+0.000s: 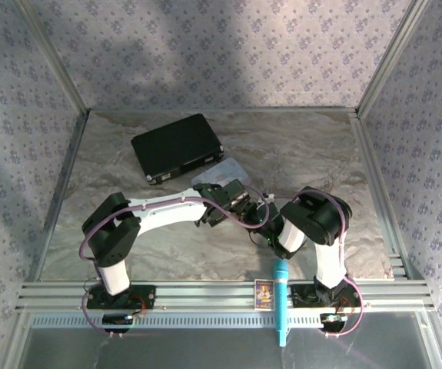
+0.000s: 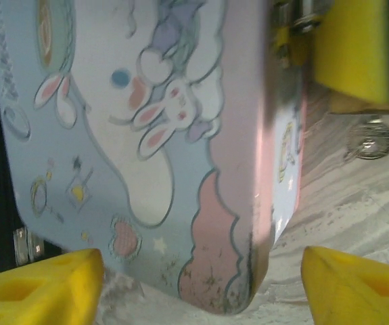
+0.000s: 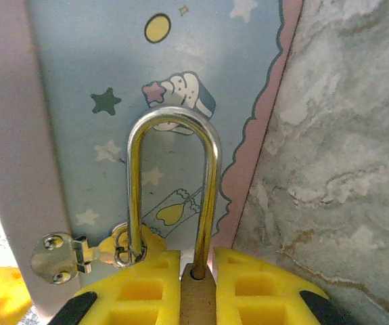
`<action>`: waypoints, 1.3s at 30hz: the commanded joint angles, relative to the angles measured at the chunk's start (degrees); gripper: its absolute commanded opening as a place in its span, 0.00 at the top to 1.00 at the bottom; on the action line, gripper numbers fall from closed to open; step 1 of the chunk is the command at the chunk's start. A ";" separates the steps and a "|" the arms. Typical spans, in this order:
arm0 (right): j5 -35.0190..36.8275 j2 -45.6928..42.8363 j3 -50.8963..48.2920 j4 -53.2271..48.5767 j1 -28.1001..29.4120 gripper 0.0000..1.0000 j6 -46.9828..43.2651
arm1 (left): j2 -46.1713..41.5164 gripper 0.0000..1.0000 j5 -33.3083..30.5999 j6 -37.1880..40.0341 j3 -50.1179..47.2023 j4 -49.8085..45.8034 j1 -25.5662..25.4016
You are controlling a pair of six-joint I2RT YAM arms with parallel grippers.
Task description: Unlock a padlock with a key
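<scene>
The shackle's leg hooks the hasp ring of the unheld tin, so next my left gripper pinches the tin's front edge (image 2: 257, 210) to hold it steady before my right gripper pulls.
My right gripper (image 3: 197, 271) is shut on the brass padlock (image 3: 198, 301), its body pinched between the yellow fingers. The silver shackle (image 3: 174, 122) rises over the pastel tin (image 3: 153, 81), and its left leg passes through the tin's hasp ring (image 3: 121, 254). My left gripper (image 2: 201, 284) stands open, its yellow fingers (image 2: 38, 284) wide apart at the tin's (image 2: 147, 135) rounded corner, holding nothing. The key (image 2: 370, 139) is a small round silvery head just below the right gripper's yellow finger (image 2: 353, 47). I cannot tell whether it sits in the lock. Both grippers meet mid-table (image 1: 251, 211).
A black case (image 1: 176, 146) lies at the back left of the marbled table (image 1: 320, 154). A blue stick-shaped object (image 1: 280, 300) and a small card (image 1: 264, 293) rest on the front rail between the arm bases. Patterned walls enclose the table.
</scene>
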 commanded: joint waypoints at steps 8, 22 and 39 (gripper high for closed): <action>0.14 2.96 0.33 -2.85 -0.24 0.97 -1.64 | 4.53 0.24 1.65 7.61 2.98 3.30 1.83; 0.36 -2.60 -0.90 -2.09 -3.47 1.00 -2.91 | 9.38 0.67 0.33 9.53 -2.39 2.10 2.63; -8.73 4.17 1.08 -3.74 -10.05 1.00 0.01 | 8.13 0.71 3.01 9.97 -5.95 3.81 3.00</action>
